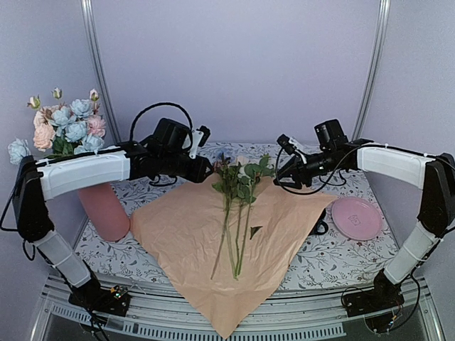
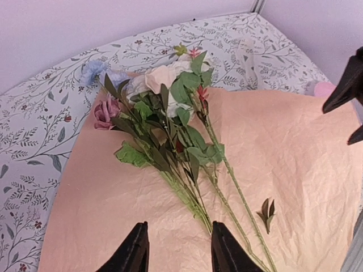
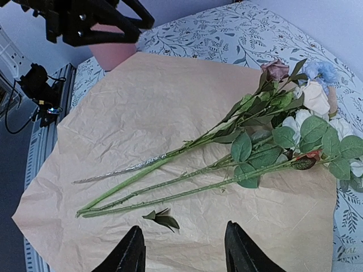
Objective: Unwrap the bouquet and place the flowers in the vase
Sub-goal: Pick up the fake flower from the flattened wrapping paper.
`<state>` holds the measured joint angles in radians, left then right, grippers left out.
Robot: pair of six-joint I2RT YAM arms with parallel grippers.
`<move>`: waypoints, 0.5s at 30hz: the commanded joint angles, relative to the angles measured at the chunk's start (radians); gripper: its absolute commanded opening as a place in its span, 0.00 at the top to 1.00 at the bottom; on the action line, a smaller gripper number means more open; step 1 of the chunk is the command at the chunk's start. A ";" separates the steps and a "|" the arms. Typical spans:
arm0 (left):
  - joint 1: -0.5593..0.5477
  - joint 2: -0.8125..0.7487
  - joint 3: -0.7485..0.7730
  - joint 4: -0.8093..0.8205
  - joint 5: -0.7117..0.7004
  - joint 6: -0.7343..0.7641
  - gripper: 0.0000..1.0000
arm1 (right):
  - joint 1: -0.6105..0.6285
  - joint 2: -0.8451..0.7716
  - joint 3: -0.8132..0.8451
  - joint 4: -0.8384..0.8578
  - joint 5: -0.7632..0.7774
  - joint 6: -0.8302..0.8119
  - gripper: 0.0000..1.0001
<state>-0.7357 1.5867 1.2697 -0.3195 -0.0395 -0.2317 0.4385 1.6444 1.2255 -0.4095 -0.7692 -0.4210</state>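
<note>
The robot's left gripper will next close on the stem's middle (image 1: pixel 223 233), below the leaves, of the long-stemmed flower nearest the pink vase.
The wrapping paper (image 1: pixel 186 238) lies spread flat, peach side up. On it lie four long-stemmed flowers (image 1: pixel 238 213), blooms toward the back. The tall pink vase (image 1: pixel 105 211) stands at the left behind my left arm and holds several pink and blue blooms (image 1: pixel 67 128). My left gripper (image 1: pixel 207 169) hovers over the blooms' left side, open and empty; in its wrist view the left gripper (image 2: pixel 180 226) has the stems passing by its right finger. My right gripper (image 1: pixel 283 172), also right gripper (image 3: pixel 184 226), is open and empty over the paper.
A flat pink plate (image 1: pixel 355 217) lies at the right. A dark object (image 1: pixel 320 227) peeks from under the paper's right edge. A torn-off leaf sprig (image 3: pixel 161 218) lies on the paper near the stems. Purple walls close in the back and sides.
</note>
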 commanded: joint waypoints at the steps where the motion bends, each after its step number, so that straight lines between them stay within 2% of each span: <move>1: -0.014 0.102 0.044 0.093 -0.027 -0.012 0.63 | 0.002 -0.037 0.007 0.072 -0.017 0.144 0.50; 4: -0.028 0.169 0.068 0.121 -0.006 -0.053 0.71 | -0.012 -0.028 -0.033 0.111 -0.027 0.197 0.50; 10: -0.078 0.285 0.122 0.192 0.039 -0.145 0.72 | -0.023 -0.026 -0.139 0.178 -0.048 0.228 0.49; 15: -0.137 0.364 0.170 0.157 -0.056 -0.265 0.70 | -0.021 -0.014 -0.178 0.209 -0.073 0.228 0.49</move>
<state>-0.8219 1.9091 1.3991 -0.1780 -0.0357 -0.3870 0.4187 1.6295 1.0702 -0.2626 -0.8009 -0.2153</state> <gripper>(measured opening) 0.299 0.510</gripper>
